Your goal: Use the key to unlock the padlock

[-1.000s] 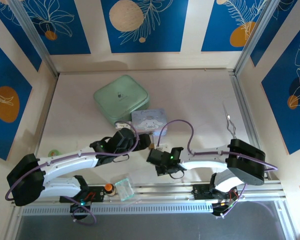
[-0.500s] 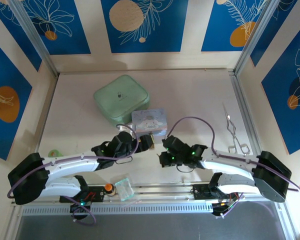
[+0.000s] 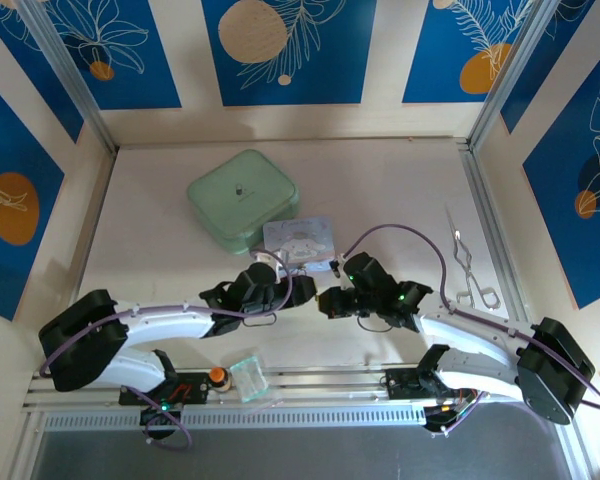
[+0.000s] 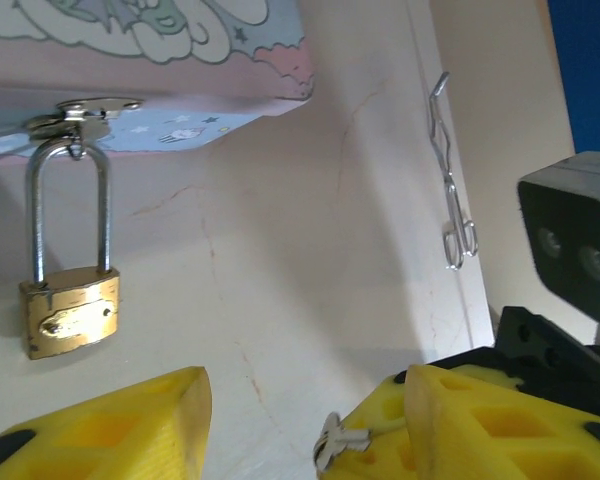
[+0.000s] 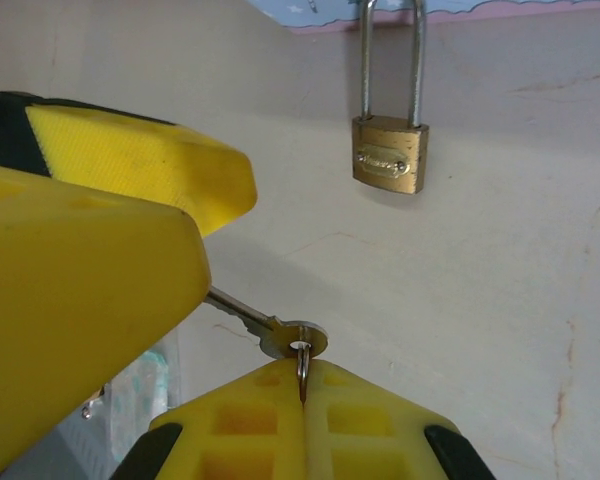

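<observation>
The silver key hangs in my right gripper only by its ring, so next my left gripper steadies the blade while my right gripper takes the key's head (image 5: pixel 283 340).
The small brass padlock (image 4: pixel 70 316) lies on the table, its silver shackle (image 4: pixel 70 205) hooked through the hasp of the pastel cartoon tin (image 4: pixel 160 60). From the right wrist the padlock (image 5: pixel 390 153) is ahead and apart from the key. My right gripper (image 5: pixel 302 385) is shut on the ring of the silver key (image 5: pixel 280 333); the key's blade tip is hidden behind a yellow finger (image 5: pixel 80 300) of the left gripper. My left gripper (image 4: pixel 300 425) is open, and the key (image 4: pixel 333 443) is beside its right finger. From above, both grippers (image 3: pixel 292 285) (image 3: pixel 328 300) meet just in front of the tin (image 3: pixel 300 240).
A mint-green square tin (image 3: pixel 242 197) sits behind the cartoon tin. Metal tongs (image 3: pixel 467 265) lie near the right wall. A small clear box (image 3: pixel 248 376) and an orange knob (image 3: pixel 217 376) rest by the front rail.
The left gripper has moved to the right and the right gripper has moved up, bringing them closer together. The right arm has stretched out, carrying the key up to the left gripper.
</observation>
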Robot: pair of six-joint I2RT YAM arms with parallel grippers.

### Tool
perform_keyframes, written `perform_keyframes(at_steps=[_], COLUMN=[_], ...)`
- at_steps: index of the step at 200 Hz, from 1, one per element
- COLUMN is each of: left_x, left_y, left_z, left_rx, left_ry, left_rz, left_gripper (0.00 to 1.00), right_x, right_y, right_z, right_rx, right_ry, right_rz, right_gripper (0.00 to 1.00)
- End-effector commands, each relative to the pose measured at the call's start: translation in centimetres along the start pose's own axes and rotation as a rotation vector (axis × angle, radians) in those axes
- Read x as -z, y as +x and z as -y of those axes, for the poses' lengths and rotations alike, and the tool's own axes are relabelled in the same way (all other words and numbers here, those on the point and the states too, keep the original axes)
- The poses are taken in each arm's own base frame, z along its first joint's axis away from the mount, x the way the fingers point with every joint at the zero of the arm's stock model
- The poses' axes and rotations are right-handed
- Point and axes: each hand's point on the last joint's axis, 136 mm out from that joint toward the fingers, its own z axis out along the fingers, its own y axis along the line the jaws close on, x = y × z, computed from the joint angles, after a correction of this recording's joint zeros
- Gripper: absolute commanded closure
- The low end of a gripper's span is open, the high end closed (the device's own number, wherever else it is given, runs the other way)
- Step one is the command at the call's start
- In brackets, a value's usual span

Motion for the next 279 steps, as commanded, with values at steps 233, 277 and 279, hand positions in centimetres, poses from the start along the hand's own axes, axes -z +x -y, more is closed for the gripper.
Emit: perform_keyframes(at_steps=[233, 277, 279], left_x=[3.8, 6.3, 6.5], left_y=[-7.7, -8.8, -8.8], left_z=[6.9, 10.6, 10.7], left_rx=[-0.006, -0.163, -0.168], left_ry=[0.293, 0.348, 0.35], left_rz=[0.237, 0.256, 0.259], left_gripper=[1.0, 1.0, 1.0], right_x=[9.8, 11.1, 11.2], right_y=[-9.5, -11.6, -11.6], right_z=[-7.0, -8.8, -8.9], right_rx=[0.023, 0.102, 0.108], right_ry=[-0.55, -0.655, -0.659], right_rz=[0.343, 0.328, 0.326], right_gripper=[0.0, 0.31, 0.32])
